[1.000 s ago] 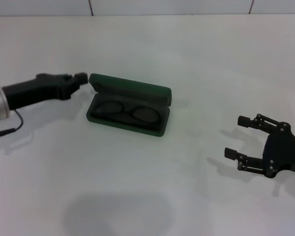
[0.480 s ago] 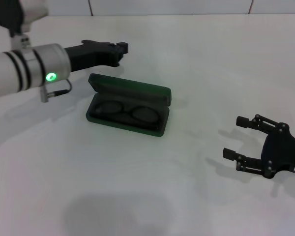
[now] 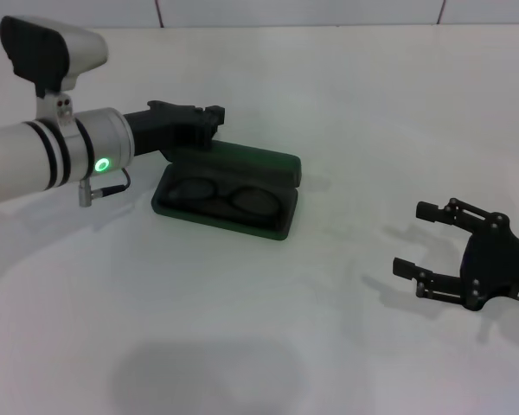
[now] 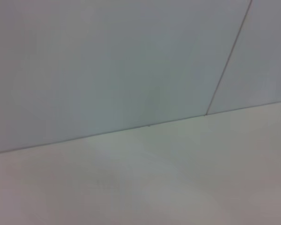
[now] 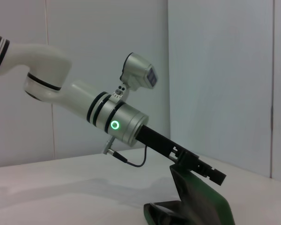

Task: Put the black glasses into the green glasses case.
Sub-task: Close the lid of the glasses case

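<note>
The lid, now standing up at the back, will rest shut over the black glasses in the green case's lower half point(image 3: 224, 200) once the robot's left gripper pushes it over from behind.
The green glasses case point(image 3: 242, 161) lies open in the middle of the table, its lid standing up at the back. Inside the lower half lie the black glasses point(image 3: 221, 195), lenses side by side. My left gripper point(image 3: 211, 122) is shut and hovers just above the left end of the lid's upper edge; whether it touches the lid I cannot tell. From the right wrist view, the left gripper point(image 5: 214, 174) sits at the top of the case point(image 5: 210, 202). My right gripper point(image 3: 411, 239) hovers open above the table far to the right, holding nothing.
The white table point(image 3: 346, 95) runs back to a pale wall point(image 4: 131, 61). The left wrist view holds only that wall and bare tabletop. The left arm's silver forearm point(image 3: 43, 160) reaches in over the table's left side.
My left arm swung across from beside the case's left end, reached in over the back of the case, then lowered toward the lid's edge. Case, glasses and right gripper stayed put.
</note>
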Tool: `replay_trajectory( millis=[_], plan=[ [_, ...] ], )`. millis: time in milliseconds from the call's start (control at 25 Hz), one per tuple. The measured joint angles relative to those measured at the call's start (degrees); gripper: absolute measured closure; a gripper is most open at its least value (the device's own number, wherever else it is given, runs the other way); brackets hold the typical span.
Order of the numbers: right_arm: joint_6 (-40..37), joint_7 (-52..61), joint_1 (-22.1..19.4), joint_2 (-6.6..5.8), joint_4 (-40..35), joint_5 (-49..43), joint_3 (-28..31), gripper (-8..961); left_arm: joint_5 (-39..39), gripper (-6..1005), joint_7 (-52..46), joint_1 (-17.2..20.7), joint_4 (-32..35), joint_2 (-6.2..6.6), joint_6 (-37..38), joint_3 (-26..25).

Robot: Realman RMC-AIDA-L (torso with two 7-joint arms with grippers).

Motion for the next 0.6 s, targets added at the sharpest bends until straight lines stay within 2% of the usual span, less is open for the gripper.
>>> replay_trajectory(
  millis=[600],
  plan=[
    [0.4,0.0,0.4,0.04,-0.5,0.0,0.0,142,-7.4,938,12.7,4.5,-1.6,0.04,4.2,0.4]
  ],
)
